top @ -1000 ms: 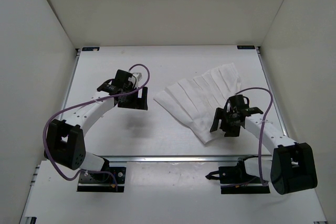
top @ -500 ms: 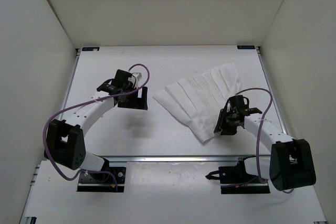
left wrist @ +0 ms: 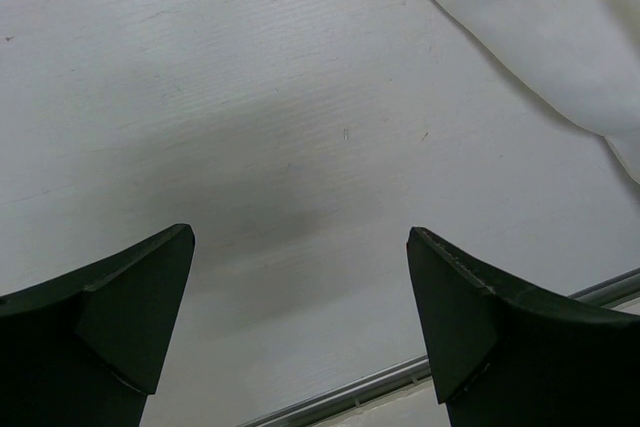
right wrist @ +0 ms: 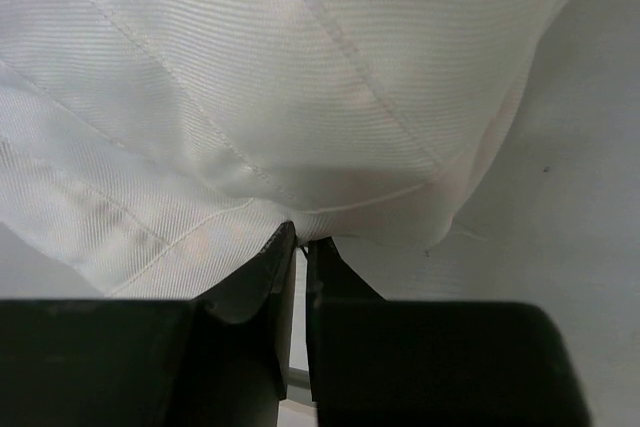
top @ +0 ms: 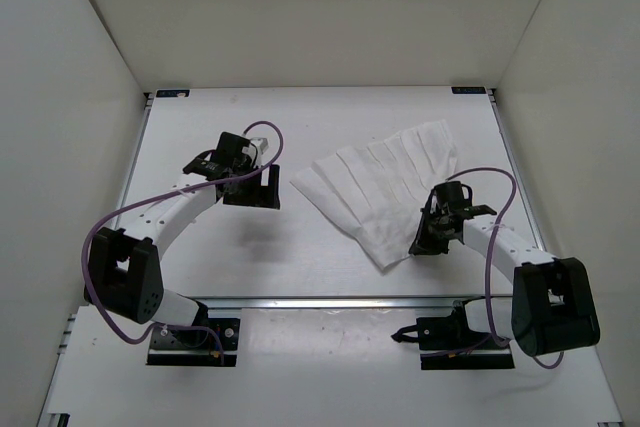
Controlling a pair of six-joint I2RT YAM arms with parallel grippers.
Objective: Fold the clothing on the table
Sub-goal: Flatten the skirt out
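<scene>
The robot's right gripper should release the pinched hem in the middle of the table, at the clothing's end (top: pixel 326 193) closest to the left gripper.
The clothing (top: pixel 380 182), a thin white pleated piece, lies fanned out on the table (top: pixel 190 127) right of centre. My right gripper (top: pixel 426 239) sits at its near right edge. In the right wrist view the gripper (right wrist: pixel 302 237) is shut, with the hem of the clothing (right wrist: pixel 300 77) pinched between the fingertips. My left gripper (top: pixel 251 190) hovers left of the garment, apart from it. The left wrist view shows that gripper (left wrist: pixel 300 237) wide open over bare table (left wrist: pixel 250 97), with a corner of the clothing (left wrist: pixel 540 27) at the upper right.
White enclosure walls (top: pixel 90 57) rise on the left, back and right. An aluminium frame strip (top: pixel 330 301) runs along the table's near edge, with both arm bases (top: pixel 190 339) in front of it. Purple cables (top: pixel 268 137) loop off each arm.
The right gripper's fingers have closed onto the clothing's near edge, and that arm has shifted slightly. The left arm has stayed still and open.
</scene>
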